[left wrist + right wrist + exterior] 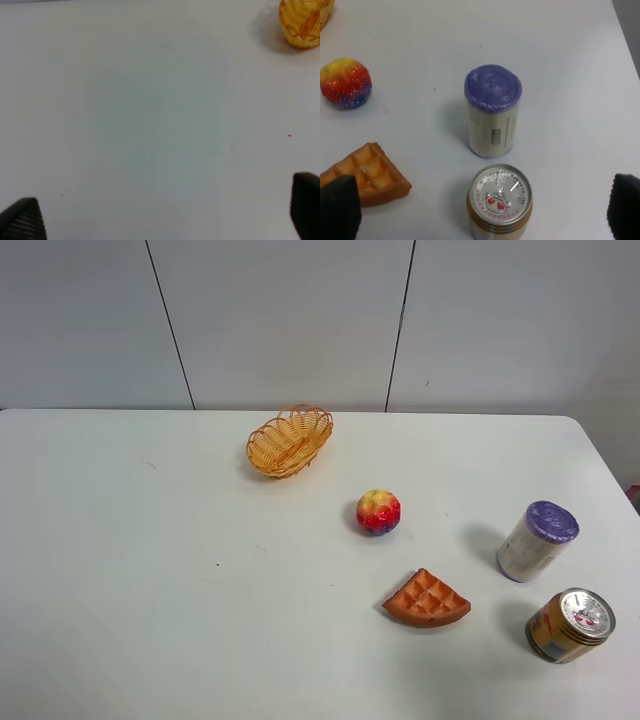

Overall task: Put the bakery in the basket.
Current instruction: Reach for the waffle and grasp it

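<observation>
The robot's right gripper needs to next move to the waffle's half nearer the gold can (442,599) (383,177) and close there, so that the waffle's other half sticks out.
The bakery, an orange-brown waffle wedge (427,599), lies flat on the white table at the front right; it also shows in the right wrist view (367,172). The tan wicker basket (289,440) stands empty at the back centre and appears in the left wrist view (300,22). Neither arm shows in the exterior high view. My left gripper (164,212) is open and empty over bare table. My right gripper (481,207) is open and empty, its dark fingertips (337,207) spread wide, one beside the waffle, with a can between them below.
A red-yellow fruit ball (378,511) sits between basket and waffle. A purple-topped white cylinder (537,540) and a gold can (570,625) stand to the waffle's right, near the table's right edge (610,490).
</observation>
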{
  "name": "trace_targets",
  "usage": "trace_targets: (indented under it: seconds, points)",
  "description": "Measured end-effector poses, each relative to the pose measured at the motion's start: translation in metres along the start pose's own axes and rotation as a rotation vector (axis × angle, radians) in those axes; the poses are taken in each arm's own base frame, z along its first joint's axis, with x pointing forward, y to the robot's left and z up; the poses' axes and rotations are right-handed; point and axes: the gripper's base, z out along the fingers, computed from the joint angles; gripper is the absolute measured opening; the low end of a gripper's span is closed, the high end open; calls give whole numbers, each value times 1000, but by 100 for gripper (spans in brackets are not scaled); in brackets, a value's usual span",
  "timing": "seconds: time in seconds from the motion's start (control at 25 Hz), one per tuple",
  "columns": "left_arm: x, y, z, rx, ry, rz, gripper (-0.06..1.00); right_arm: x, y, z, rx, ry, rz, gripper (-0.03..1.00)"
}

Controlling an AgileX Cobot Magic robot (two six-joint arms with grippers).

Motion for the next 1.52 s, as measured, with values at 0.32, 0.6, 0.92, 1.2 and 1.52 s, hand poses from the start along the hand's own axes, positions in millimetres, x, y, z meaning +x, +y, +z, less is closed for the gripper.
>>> trace_targets:
  seconds: [0.32,0.6,0.92,1.2,1.52]
  points:
    - [0,0,0,0,0,0,100,0,1,0,-12,-1,26,99]
    - [0,0,0,0,0,0,100,-18,4,17,-94,130,36,99]
    - [0,0,0,0,0,0,100,-61,7,112,-114,451,54,99]
    - [0,0,0,0,0,0,100,-46,34,183,-219,613,-25,99]
    - [0,0,0,0,0,0,100,-12,77,225,-299,738,-150,99]
